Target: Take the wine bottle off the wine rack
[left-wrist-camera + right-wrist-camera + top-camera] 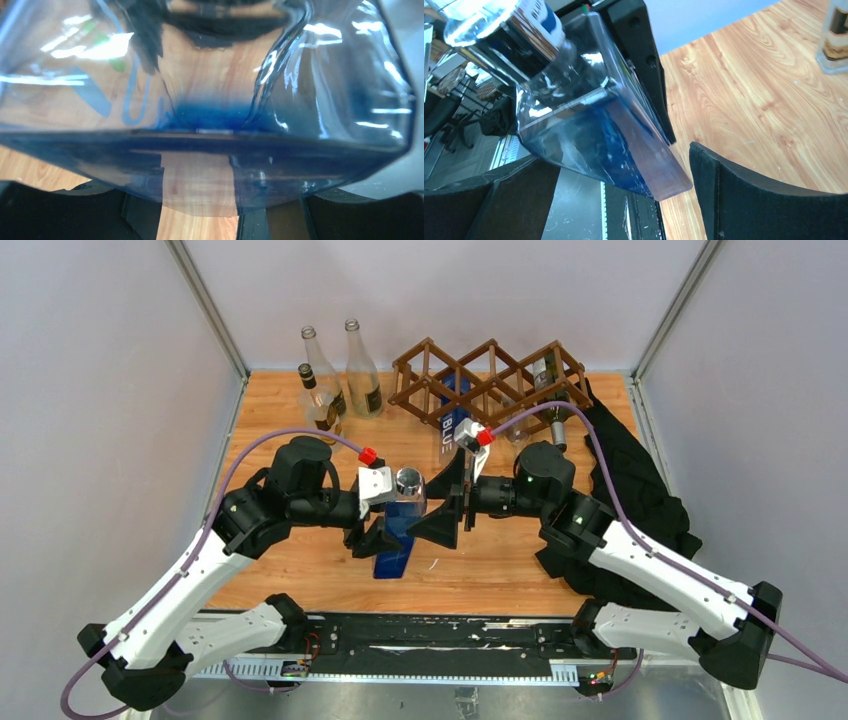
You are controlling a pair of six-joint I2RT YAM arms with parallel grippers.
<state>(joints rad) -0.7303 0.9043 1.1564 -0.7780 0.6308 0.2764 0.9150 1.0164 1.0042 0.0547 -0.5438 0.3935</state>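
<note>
My right gripper should hold the blue bottle steady while my left gripper, which holds it low on its body, takes it again nearer the cap (408,502).
A square blue glass bottle (398,525) with a silver cap is held in the air over the middle of the wooden table, tilted in the right wrist view (594,125). My left gripper (388,532) is shut on its lower body; the bottle fills the left wrist view (210,100). My right gripper (447,503) is open just right of the bottle, with its fingers (764,200) spread on either side without touching. The brown lattice wine rack (490,375) stands at the back. It holds another blue bottle (450,420) on its left and a clear bottle (550,390) on its right.
Three clear glass bottles (362,370) stand at the back left of the table. A black cloth (630,470) lies along the right side, under my right arm. One clear bottle's base (835,40) shows at the top right of the right wrist view.
</note>
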